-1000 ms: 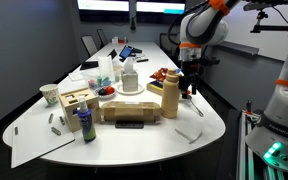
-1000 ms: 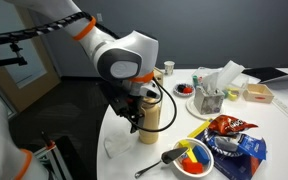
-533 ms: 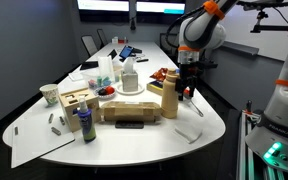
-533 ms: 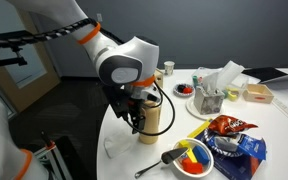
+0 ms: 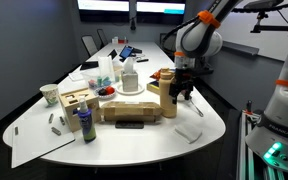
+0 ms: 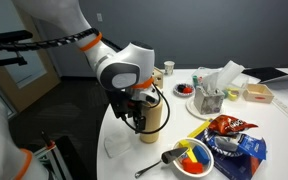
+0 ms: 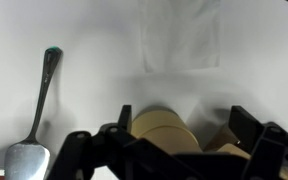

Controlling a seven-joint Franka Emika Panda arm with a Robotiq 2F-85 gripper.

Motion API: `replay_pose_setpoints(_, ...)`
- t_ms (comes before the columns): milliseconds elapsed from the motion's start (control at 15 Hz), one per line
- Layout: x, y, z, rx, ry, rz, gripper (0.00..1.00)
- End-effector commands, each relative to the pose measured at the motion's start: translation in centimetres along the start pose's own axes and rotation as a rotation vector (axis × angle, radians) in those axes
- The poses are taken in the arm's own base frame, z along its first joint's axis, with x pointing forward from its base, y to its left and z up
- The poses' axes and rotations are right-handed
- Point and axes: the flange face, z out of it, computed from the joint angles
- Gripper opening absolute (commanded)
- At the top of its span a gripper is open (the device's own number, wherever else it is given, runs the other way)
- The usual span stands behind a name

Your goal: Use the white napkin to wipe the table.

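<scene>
I move my gripper to the middle of the white napkin point(image 5: 188, 131) point(image 7: 181, 24) next and close it there, pinching the cloth into a fold.
The white napkin point(image 5: 189, 131) lies flat on the white table point(image 5: 154, 140) near its rounded end. It also shows in an exterior view point(image 6: 119, 148) and at the top of the wrist view point(image 7: 179, 35). My gripper point(image 5: 181, 94) hangs above the table beside a tan wooden bottle point(image 5: 170, 100), short of the napkin. It shows in an exterior view point(image 6: 136, 122) too. In the wrist view the gripper point(image 7: 181, 135) is open and empty, with the tan bottle point(image 7: 164, 130) seen below between its fingers.
A cake server point(image 7: 34, 120) lies on the table near a bowl of coloured pieces point(image 6: 196, 158) and a chip bag point(image 6: 234, 135). A tissue box point(image 6: 212, 95), a purple bottle point(image 5: 85, 122), a wooden box point(image 5: 76, 103) and a large paper sheet point(image 5: 39, 135) stand further along.
My gripper has moved down a little and closer to the tan bottle. The napkin has not moved.
</scene>
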Motion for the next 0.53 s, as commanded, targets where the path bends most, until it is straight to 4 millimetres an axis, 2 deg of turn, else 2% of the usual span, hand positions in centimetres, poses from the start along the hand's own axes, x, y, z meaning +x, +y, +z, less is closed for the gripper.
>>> replay_pose_setpoints(0, 0.4, -0.6, 1.0, -0.016, 0.031, 0.037, 1.00)
replay_pose_setpoints(467, 0.5, -0.8, 2.7, -0.074, 0.042, 0.073, 1.00)
